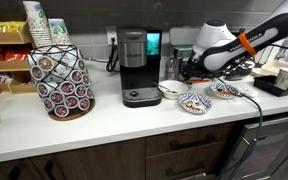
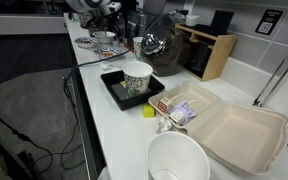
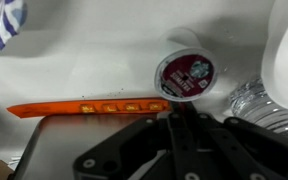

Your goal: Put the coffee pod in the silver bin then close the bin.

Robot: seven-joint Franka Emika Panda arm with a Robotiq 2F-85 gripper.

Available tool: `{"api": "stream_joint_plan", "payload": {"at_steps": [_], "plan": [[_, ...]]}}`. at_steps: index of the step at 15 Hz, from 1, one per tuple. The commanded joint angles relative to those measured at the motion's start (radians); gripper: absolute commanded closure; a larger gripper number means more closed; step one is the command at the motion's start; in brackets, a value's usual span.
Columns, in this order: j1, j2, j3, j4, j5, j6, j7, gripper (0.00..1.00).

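The gripper's closed fingertips only touch the coffee pod's near rim, so the robot should open them, move farther over the pod and grip around its lid (image 3: 187, 74) before lifting it.
In the wrist view the coffee pod (image 3: 184, 72), white with a dark red foil lid, sits right at my gripper's fingertips (image 3: 176, 108). The fingers are drawn together and seem to pinch its lower rim. Below and left lies the silver bin (image 3: 69, 145), a flat brushed-metal surface with a separate orange-brown strip beside it. I cannot tell whether its lid is open. In an exterior view the gripper (image 1: 184, 68) hangs over the counter right of the coffee machine (image 1: 135, 65). The bin is only partly hidden behind the arm there.
A wire pod rack (image 1: 61, 80) stands at the left. Patterned plates and bowls (image 1: 192, 100) lie under the arm. A clear plastic bottle (image 3: 256, 100) is close to the pod. A black tray with a paper cup (image 2: 136, 80), a foam box (image 2: 234, 125) and a large white cup (image 2: 179, 160) stand farther along.
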Motion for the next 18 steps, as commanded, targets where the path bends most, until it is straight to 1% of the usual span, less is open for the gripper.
{"api": "stream_joint_plan", "payload": {"at_steps": [1, 2, 3, 4, 7, 9, 12, 13, 15, 18], "plan": [[0.023, -0.002, -0.024, 0.014, -0.003, -0.045, 0.037, 0.70], [0.024, -0.005, -0.026, 0.014, -0.004, -0.054, 0.040, 0.74], [0.023, -0.011, -0.025, 0.009, -0.004, -0.060, 0.040, 0.73], [0.028, -0.013, -0.032, 0.004, -0.011, -0.055, 0.049, 0.68], [0.032, -0.020, -0.033, -0.004, -0.010, -0.057, 0.062, 0.43], [0.017, -0.040, -0.005, -0.016, 0.010, -0.105, 0.036, 0.30], [0.006, -0.069, 0.026, -0.026, 0.020, -0.197, 0.022, 0.06], [-0.002, -0.079, 0.042, -0.028, 0.027, -0.224, 0.012, 0.01], [-0.014, -0.088, 0.065, -0.023, 0.038, -0.256, 0.008, 0.00], [-0.033, -0.085, 0.090, -0.010, 0.059, -0.274, 0.007, 0.00]]}}
